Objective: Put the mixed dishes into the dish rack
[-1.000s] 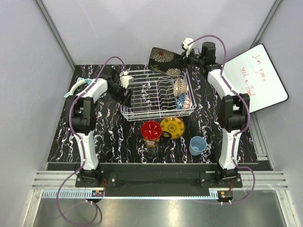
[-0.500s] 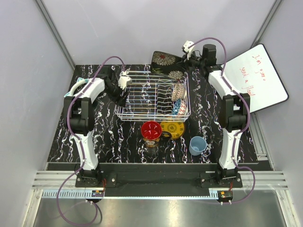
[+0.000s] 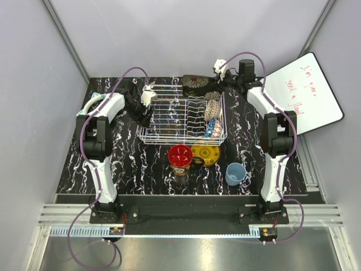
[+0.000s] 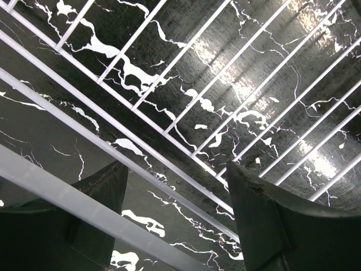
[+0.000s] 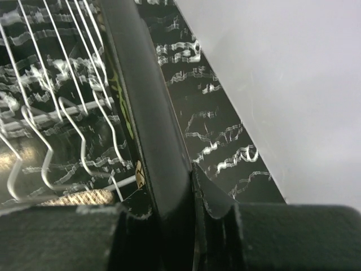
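Note:
My right gripper needs to let go of the square dark floral plate between the brown-mesh bowl and the rack's back rail [image 3: 201, 96].
The white wire dish rack [image 3: 172, 116] stands mid-table with a brown-mesh bowl [image 3: 213, 105] and a blue patterned bowl [image 3: 210, 127] upright at its right end. My right gripper [image 3: 218, 80] is shut on the square dark floral plate [image 3: 196, 83], held nearly edge-on over the rack's back right corner. In the right wrist view the plate's dark rim [image 5: 148, 113] runs up from the gripper [image 5: 192, 192], beside the rack's tines [image 5: 67, 113]. My left gripper [image 3: 145, 114] stands open at the rack's left edge. Rack wires [image 4: 186, 113] cross between its fingers [image 4: 256, 214].
In front of the rack lie a red mug with a dark handle [image 3: 180, 154], a yellow patterned plate [image 3: 206, 152] and a light-blue cup [image 3: 235, 173]. A whiteboard [image 3: 307, 93] leans at the right. Teal headphones [image 3: 92, 103] sit by the left arm.
The rack slid left and slightly nearer, then stopped. The right gripper lowered the floral plate and tipped it from face-up to nearly edge-on at the rack's back. The left jaws narrowed slightly.

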